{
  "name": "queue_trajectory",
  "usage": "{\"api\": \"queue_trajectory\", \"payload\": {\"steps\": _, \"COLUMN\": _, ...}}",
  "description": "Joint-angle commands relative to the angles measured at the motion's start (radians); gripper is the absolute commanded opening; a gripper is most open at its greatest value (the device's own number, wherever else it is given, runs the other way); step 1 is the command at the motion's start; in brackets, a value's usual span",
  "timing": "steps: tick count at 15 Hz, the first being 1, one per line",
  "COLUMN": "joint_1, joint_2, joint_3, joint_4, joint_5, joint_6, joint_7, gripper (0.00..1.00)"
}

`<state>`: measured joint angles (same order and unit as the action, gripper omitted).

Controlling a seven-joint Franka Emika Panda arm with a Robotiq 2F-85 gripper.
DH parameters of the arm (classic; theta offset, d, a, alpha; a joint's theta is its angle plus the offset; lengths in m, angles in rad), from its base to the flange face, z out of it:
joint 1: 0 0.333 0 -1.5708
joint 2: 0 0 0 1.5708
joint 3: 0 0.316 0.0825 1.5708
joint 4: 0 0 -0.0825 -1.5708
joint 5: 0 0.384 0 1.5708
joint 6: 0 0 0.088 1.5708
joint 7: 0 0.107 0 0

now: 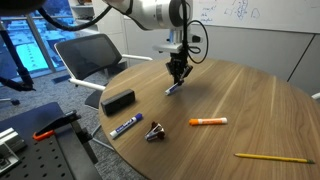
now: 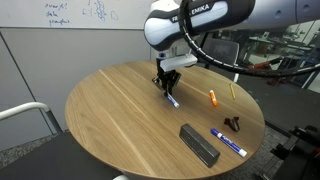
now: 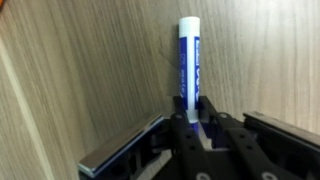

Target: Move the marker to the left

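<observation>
Next, my gripper releases the slim white marker, now tilted on the round table, on the bare wood [image 1: 177,91], out past the black block and the orange-and-white marker.
The slim white marker [image 1: 174,88] with a bluish tip is held tilted just above the round wooden table [image 1: 250,105]. It also shows in an exterior view [image 2: 171,98] and in the wrist view [image 3: 188,62]. My gripper [image 1: 178,77] is down over its upper end, seen also in an exterior view [image 2: 164,84]. In the wrist view the jaws [image 3: 196,115] are shut on the marker, and its barrel sticks out ahead of them across the wood. The cap end is hidden between the fingers.
An orange-and-white marker [image 1: 208,121], a thicker blue marker [image 1: 125,127], a black block [image 1: 117,101], a small dark staple remover [image 1: 155,131] and a yellow pencil [image 1: 273,157] lie on the table. A chair [image 1: 90,55] stands behind the table edge.
</observation>
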<state>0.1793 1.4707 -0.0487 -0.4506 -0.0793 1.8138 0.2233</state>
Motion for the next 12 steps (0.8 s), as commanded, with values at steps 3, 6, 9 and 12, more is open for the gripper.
{"api": "queue_trajectory", "payload": {"steps": 3, "joint_1": -0.019, "joint_2": -0.035, "joint_3": -0.002, "joint_4": -0.003, "joint_5": 0.001, "joint_6": 0.004, "joint_7": -0.029, "gripper": 0.05}}
{"api": "queue_trajectory", "payload": {"steps": 6, "joint_1": -0.016, "joint_2": 0.02, "joint_3": -0.016, "joint_4": 0.0, "joint_5": -0.011, "joint_6": 0.004, "joint_7": -0.009, "gripper": 0.05}}
{"api": "queue_trajectory", "payload": {"steps": 9, "joint_1": -0.005, "joint_2": 0.022, "joint_3": -0.02, "joint_4": -0.084, "joint_5": -0.019, "joint_6": 0.046, "joint_7": 0.016, "gripper": 0.05}}
{"api": "queue_trajectory", "payload": {"steps": 12, "joint_1": -0.003, "joint_2": 0.049, "joint_3": -0.021, "joint_4": -0.017, "joint_5": -0.027, "joint_6": 0.027, "joint_7": 0.01, "gripper": 0.08}}
